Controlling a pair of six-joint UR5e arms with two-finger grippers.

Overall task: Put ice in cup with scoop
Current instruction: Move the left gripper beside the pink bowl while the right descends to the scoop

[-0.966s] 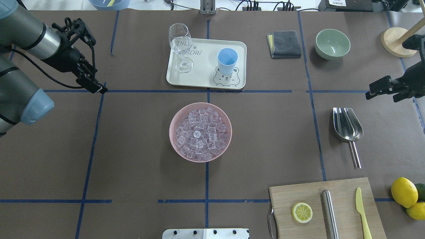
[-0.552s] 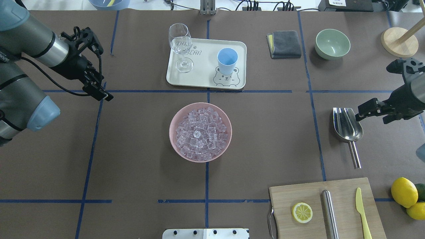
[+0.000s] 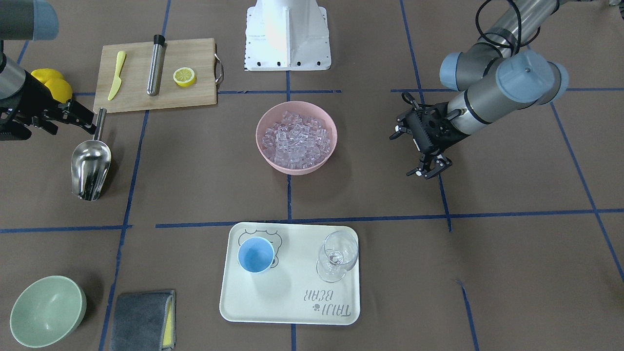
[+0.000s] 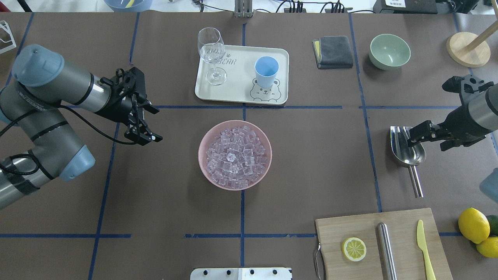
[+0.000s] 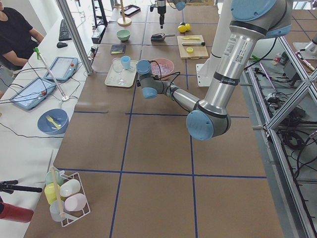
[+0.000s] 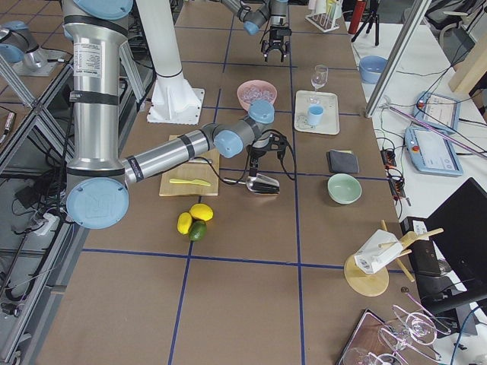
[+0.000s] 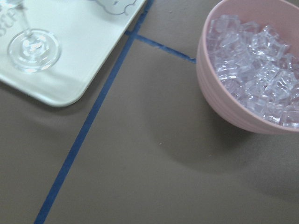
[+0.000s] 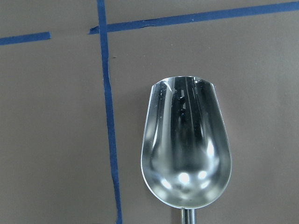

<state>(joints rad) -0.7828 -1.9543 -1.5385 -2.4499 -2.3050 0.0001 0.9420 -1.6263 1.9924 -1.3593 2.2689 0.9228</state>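
My right gripper should next grab the middle of the handle point(image 3: 100, 123) of the steel scoop, so that the trough stays free for the ice.
The steel scoop point(image 4: 407, 147) lies on the table at the right, trough away from the robot; it fills the right wrist view point(image 8: 186, 149). My right gripper point(image 4: 426, 140) is open and hovers just above the trough's right side and the handle root, not touching. The ice point(image 4: 234, 153) fills a pink bowl point(image 4: 200, 155) at the table's middle. The light-blue cup point(image 4: 266, 71) stands upright on a white tray point(image 4: 237, 95) behind the bowl. My left gripper point(image 4: 155, 124) is open and empty, left of the bowl. The left wrist view shows the ice point(image 7: 257, 70) and the tray corner point(image 7: 70, 88).
A wine glass point(image 4: 211, 50) stands on the tray left of the cup. A grey cloth point(image 4: 332, 51), a green bowl point(image 4: 390, 50) and a wooden stand point(image 4: 467, 48) are at the far right. A cutting board point(image 4: 350, 225) with lemon slice, steel tube and knife is near right, beside lemons point(image 4: 472, 224).
My left gripper has swung right and toward the pink bowl. My right gripper has moved left and down until it hangs over the scoop. Both stayed open.
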